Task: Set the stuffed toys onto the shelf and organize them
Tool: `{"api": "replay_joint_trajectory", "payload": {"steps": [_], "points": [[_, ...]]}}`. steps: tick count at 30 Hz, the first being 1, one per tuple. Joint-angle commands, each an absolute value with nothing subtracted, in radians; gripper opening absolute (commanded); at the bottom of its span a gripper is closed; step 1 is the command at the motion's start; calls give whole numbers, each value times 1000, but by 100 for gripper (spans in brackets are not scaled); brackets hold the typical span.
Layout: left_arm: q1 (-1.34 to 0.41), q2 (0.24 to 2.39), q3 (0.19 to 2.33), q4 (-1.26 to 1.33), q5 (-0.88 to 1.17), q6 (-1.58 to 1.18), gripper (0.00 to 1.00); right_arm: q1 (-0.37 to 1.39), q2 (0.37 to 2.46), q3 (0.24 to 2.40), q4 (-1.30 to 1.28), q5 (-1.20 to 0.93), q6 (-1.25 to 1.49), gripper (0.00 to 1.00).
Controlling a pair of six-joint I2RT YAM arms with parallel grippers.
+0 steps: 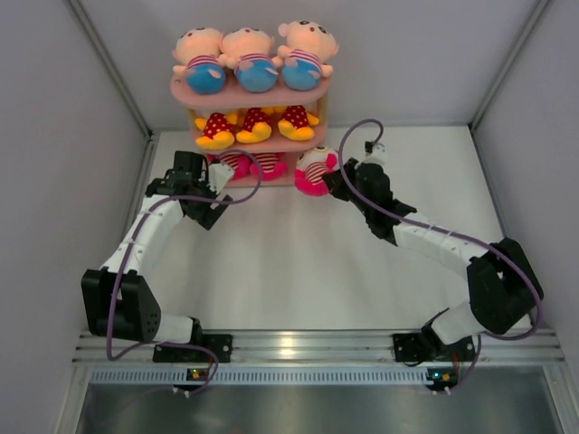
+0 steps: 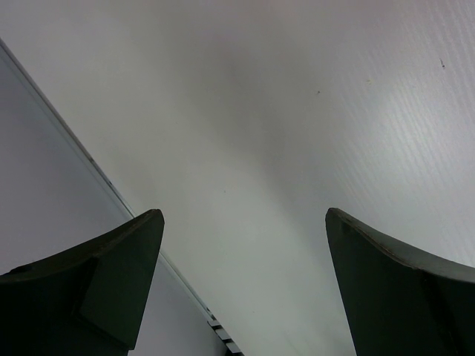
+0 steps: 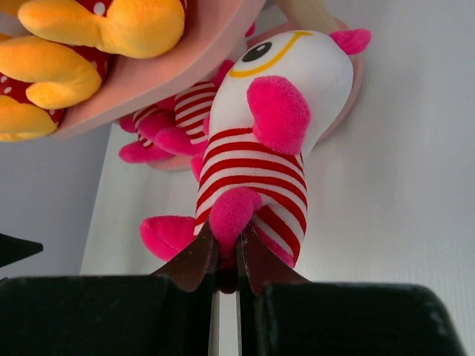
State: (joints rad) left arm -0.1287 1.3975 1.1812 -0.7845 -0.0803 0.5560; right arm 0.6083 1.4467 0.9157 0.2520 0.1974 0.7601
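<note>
Next, my right gripper lets go of the pink-white striped doll on the bottom board (image 1: 297, 164) (image 3: 266, 96) next to the two pink striped dolls.
The pink shelf (image 1: 181, 88) stands at the back. Three peach-headed dolls (image 1: 256, 59) sit on its top board, three yellow polka-dot dolls (image 1: 254, 126) on the middle board, and two pink striped dolls (image 1: 242, 165) on the bottom. My right gripper (image 1: 331, 178) is shut on a leg of a third pink-white striped doll (image 1: 314, 170), held at the shelf's right end by the bottom tier; the doll fills the right wrist view (image 3: 260, 156) in front of the gripper (image 3: 227, 248). My left gripper (image 1: 220, 179) is open and empty by the shelf's left front; it sees only table (image 2: 245, 222) and the left wall.
White walls with metal frame posts close in the table on the left, right and back. The shelf's middle board (image 3: 185, 67) hangs just above and left of the held doll. An aluminium rail (image 1: 308, 345) runs along the near edge.
</note>
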Motion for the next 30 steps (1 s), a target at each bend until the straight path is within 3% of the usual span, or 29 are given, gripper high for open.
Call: {"api": "replay_joint_trajectory", "payload": {"steps": [1, 14, 22, 30], "points": [[-127, 1368, 1181, -776, -84, 552, 96, 627, 1488, 989, 392, 216, 749, 0], [-127, 1350, 1163, -776, -84, 557, 96, 629, 1641, 1103, 442, 170, 712, 0], [-127, 1350, 1161, -778, -75, 555, 96, 676, 1729, 1138, 449, 278, 525, 0], [-127, 1344, 1152, -784, -75, 557, 96, 676, 1807, 1154, 538, 288, 514, 0]]}}
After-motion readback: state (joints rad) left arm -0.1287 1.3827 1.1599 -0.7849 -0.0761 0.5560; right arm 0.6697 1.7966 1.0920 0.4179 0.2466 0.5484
